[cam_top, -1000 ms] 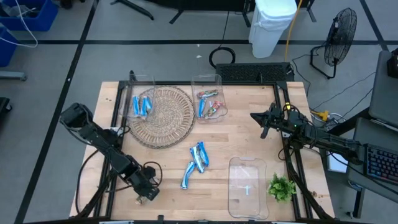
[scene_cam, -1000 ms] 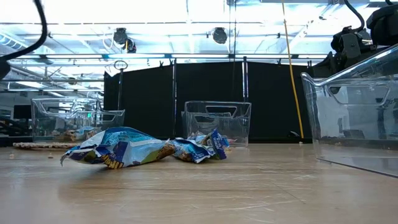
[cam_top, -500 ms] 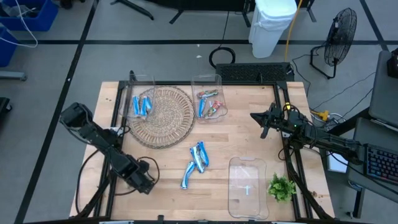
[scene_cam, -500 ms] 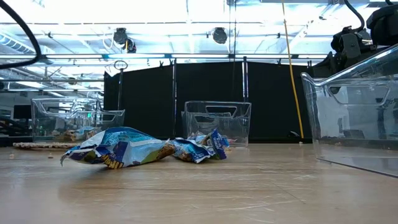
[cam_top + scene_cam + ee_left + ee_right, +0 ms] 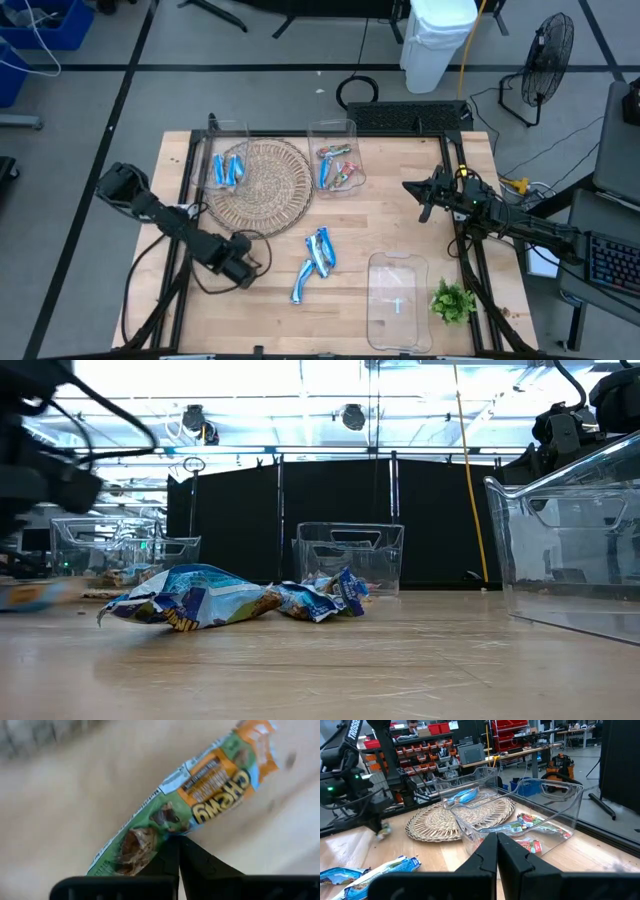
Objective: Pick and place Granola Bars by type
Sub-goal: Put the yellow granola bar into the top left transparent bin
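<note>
The slanting granola bar is pinched by its long edge in my left gripper; next I set it down, then grip across its width [image 5: 219, 795] near the orange end.
My left gripper [image 5: 243, 272] stands over the near-left part of the table, pointing down, shut on a granola bar in a green and orange wrapper [image 5: 200, 795]. In the low view this bar is a blur at the far left [image 5: 25, 595]. Loose blue bars [image 5: 318, 250] lie flat on the wood in the middle of the table. More blue bars lie in the clear bin at the far left [image 5: 226, 168], and blue and reddish ones in the middle clear bin [image 5: 338, 168]. My right gripper [image 5: 412, 190] waits shut and level at the right side. My left gripper pinches the bar's long edge near its middle [image 5: 167, 831] between its two fingers. The fingers come from above, pointing down, and lie across the bar. The bar hangs just under the fingertips, close over the table; I cannot tell whether it clears the wood.
A round wicker mat [image 5: 258, 185] lies between the two far bins. An empty clear bin [image 5: 398, 300] stands at the near right, with a green leafy sprig [image 5: 452, 300] beside it. Bare wood lies between my left gripper and the loose bars.
My left gripper has gone from the near-left corner toward the table's far edge and a little to the right, toward the wicker mat. It has turned about and tipped as it went, and it has stayed shut.
</note>
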Action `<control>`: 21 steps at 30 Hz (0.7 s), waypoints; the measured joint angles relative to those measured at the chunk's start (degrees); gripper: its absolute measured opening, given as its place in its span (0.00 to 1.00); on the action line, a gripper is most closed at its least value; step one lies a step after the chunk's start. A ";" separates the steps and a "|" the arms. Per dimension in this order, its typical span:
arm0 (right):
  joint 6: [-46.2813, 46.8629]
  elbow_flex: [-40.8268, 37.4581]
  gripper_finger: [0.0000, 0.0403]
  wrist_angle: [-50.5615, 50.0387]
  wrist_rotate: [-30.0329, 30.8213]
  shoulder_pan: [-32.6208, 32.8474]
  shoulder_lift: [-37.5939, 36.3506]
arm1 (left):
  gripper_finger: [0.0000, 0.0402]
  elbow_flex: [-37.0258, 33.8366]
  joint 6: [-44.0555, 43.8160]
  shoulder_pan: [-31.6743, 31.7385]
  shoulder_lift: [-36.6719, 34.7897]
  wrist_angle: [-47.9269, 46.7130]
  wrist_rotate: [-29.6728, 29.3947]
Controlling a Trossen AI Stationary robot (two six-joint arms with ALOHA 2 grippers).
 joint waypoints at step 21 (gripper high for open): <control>0.00 0.00 0.00 0.00 0.02 0.00 -0.02 | 0.04 11.03 34.57 7.20 -0.78 2.91 -6.94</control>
